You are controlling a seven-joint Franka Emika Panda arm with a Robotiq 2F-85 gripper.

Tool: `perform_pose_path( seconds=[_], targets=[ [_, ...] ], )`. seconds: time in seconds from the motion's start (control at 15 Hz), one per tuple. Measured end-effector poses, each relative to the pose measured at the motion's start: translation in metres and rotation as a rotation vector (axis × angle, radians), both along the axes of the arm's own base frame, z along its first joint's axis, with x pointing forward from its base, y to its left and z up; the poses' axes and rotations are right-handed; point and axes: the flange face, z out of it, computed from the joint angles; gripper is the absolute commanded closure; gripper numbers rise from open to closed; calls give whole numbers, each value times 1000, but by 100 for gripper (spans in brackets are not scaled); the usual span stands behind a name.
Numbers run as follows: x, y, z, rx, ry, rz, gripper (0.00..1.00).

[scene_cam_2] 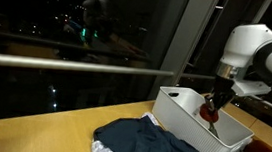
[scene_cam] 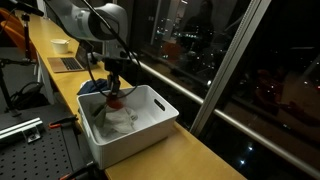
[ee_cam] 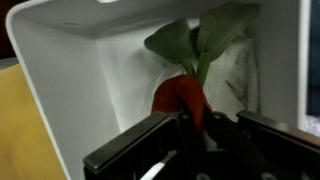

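Note:
The robot's gripper will release the red toy radish on the dark blue garment [scene_cam: 99,87] beside the white plastic bin.
My gripper [scene_cam: 113,88] hangs over the open white plastic bin [scene_cam: 160,112] and is shut on a red toy radish with green leaves [ee_cam: 183,95]. In the wrist view the red body sits between the jaws [ee_cam: 190,122] and the leaves [ee_cam: 200,40] point toward the bin's inner wall. The red toy also shows in both exterior views [scene_cam: 117,98] [scene_cam_2: 211,113], just above the bin's contents. A pale crumpled cloth [scene_cam: 115,118] lies inside the bin under the toy.
The bin [scene_cam_2: 187,116] stands on a long wooden counter [scene_cam: 185,155] beside a dark window. A dark blue garment [scene_cam_2: 149,146] lies on the counter next to the bin. A laptop [scene_cam: 68,64] and a bowl [scene_cam: 60,44] stand farther along.

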Motion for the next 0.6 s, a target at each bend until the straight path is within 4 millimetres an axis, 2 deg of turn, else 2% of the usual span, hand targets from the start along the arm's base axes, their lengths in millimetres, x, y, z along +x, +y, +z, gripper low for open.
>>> perform_pose_path(
  seconds=[0.33,0.47,0.6],
  targets=[
    [-33,80,107,-42,-86,83,97],
    [-37,119,147,-26,-125,131,97],
    [-34,154,175,0,-161,177,97]
  ],
)
